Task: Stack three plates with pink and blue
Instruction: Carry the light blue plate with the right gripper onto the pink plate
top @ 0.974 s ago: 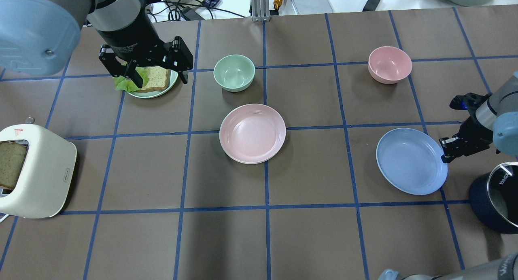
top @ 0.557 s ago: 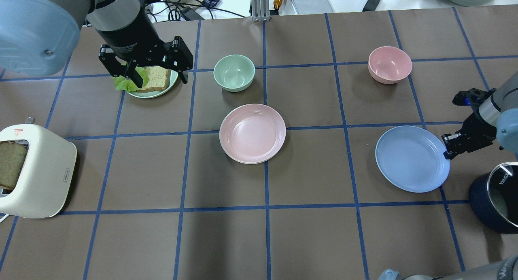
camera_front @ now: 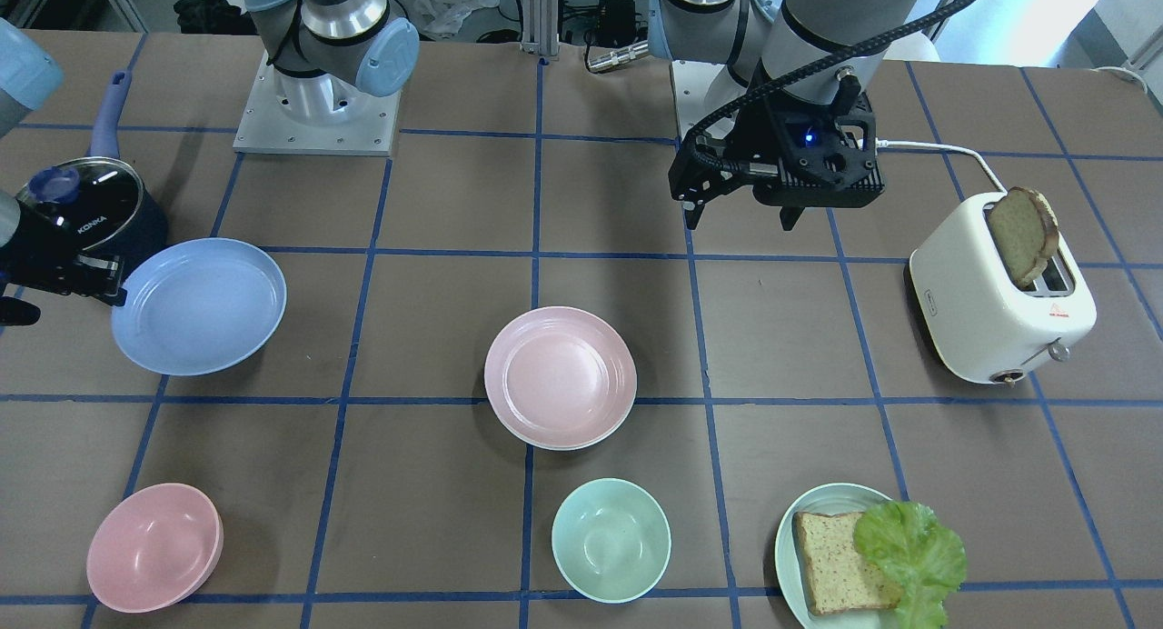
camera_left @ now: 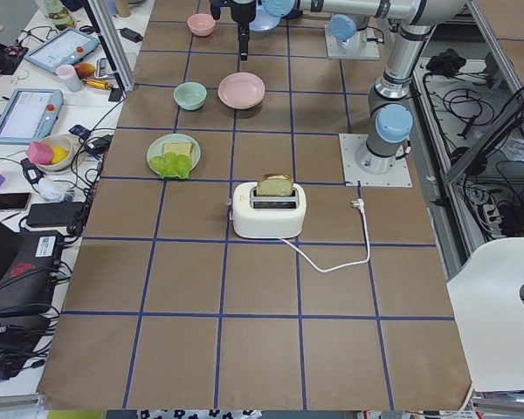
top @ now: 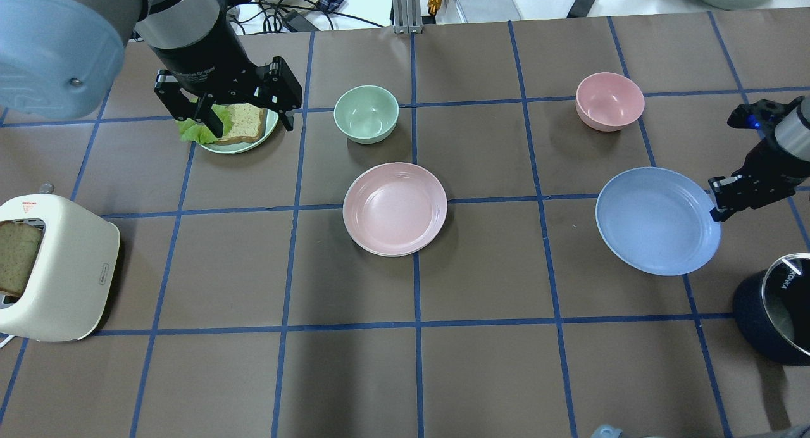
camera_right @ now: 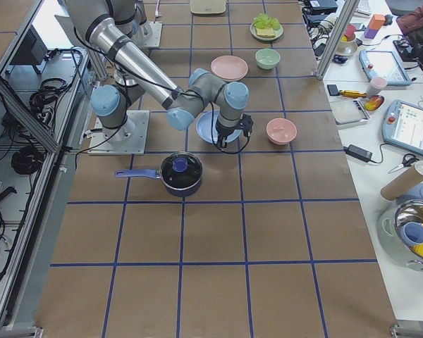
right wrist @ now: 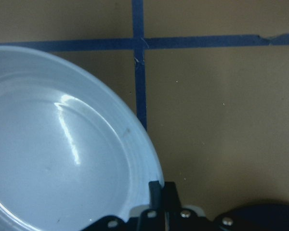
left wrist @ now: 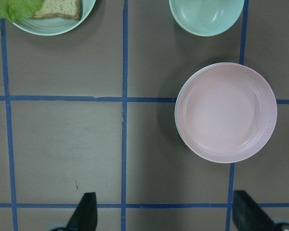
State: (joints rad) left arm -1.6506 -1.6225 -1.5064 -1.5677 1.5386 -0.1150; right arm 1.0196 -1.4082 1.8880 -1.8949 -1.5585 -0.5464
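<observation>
My right gripper needs to release the light blue plate, now hanging tilted above the table, squarely onto the pale pink plate (camera_front: 561, 377).
The light blue plate (top: 658, 221) hangs tilted above the table on the right, and shows in the front view (camera_front: 200, 306) too. My right gripper (top: 715, 213) is shut on its right rim, as the right wrist view (right wrist: 156, 192) shows. The pale pink plate (top: 395, 207) lies at the table's middle. My left gripper (top: 250, 125) is open and empty, high above the table; its fingertips (left wrist: 84, 214) frame bare table left of the pink plate.
A mint bowl (top: 366, 114) stands just behind the pink plate and a pink bowl (top: 609, 101) at the back right. A pale green plate with bread and lettuce (camera_front: 840, 556) is at the back left. A toaster (top: 57, 267) stands left, a dark pot (top: 775, 311) front right.
My right gripper has lifted the blue plate and carried it toward the table's far side. The left arm and the pink plate have not moved.
</observation>
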